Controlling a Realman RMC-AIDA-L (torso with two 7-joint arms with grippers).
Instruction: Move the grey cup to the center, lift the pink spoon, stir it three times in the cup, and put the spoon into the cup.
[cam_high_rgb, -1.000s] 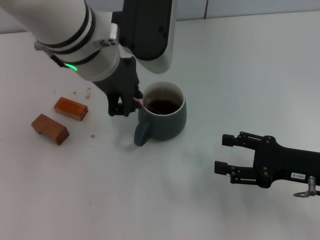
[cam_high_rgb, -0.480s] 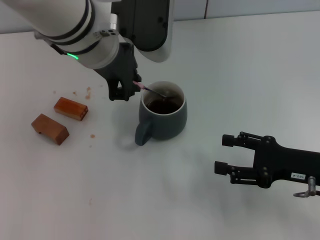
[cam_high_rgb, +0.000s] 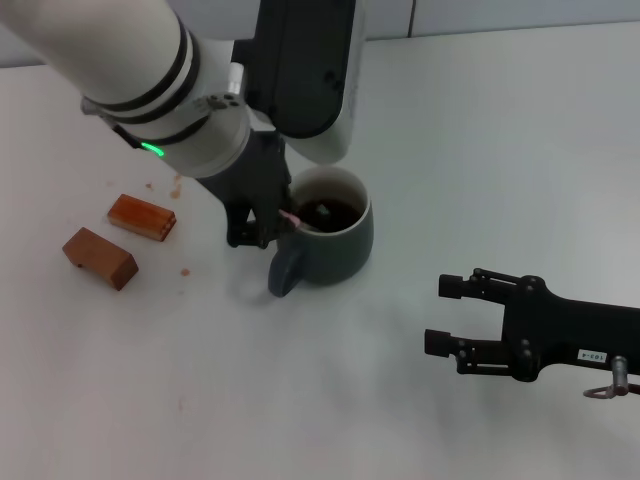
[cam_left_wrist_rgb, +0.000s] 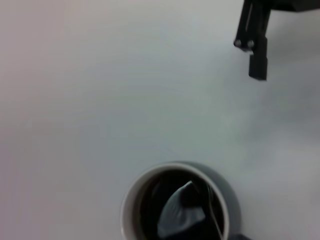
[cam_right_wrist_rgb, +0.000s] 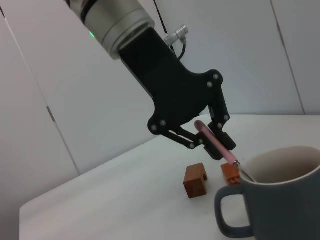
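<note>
My left gripper will let go of the pink spoon so it leans on the grey cup's rim (cam_high_rgb: 292, 217) just above the cup's handle.
The grey cup (cam_high_rgb: 335, 238) stands near the table's middle with dark liquid inside and its handle toward me. It also shows in the left wrist view (cam_left_wrist_rgb: 176, 205) and the right wrist view (cam_right_wrist_rgb: 280, 192). My left gripper (cam_high_rgb: 262, 228) is at the cup's left rim, shut on the pink spoon (cam_high_rgb: 293, 217). The spoon's pink handle (cam_right_wrist_rgb: 216, 141) slants down over the rim, and its silver bowl (cam_left_wrist_rgb: 180, 210) sits in the liquid. My right gripper (cam_high_rgb: 447, 315) is open and empty, low on the table right of the cup.
Two brown wooden blocks (cam_high_rgb: 141, 216) (cam_high_rgb: 99, 257) lie on the white table (cam_high_rgb: 480, 150) left of the cup, with a few small crumbs near them. My left arm (cam_high_rgb: 200, 90) looms over the cup's far left side.
My left gripper has swung from the cup's far left rim toward me along the rim, carrying the spoon round in the liquid. The cup stays put. The right gripper barely shifted.
</note>
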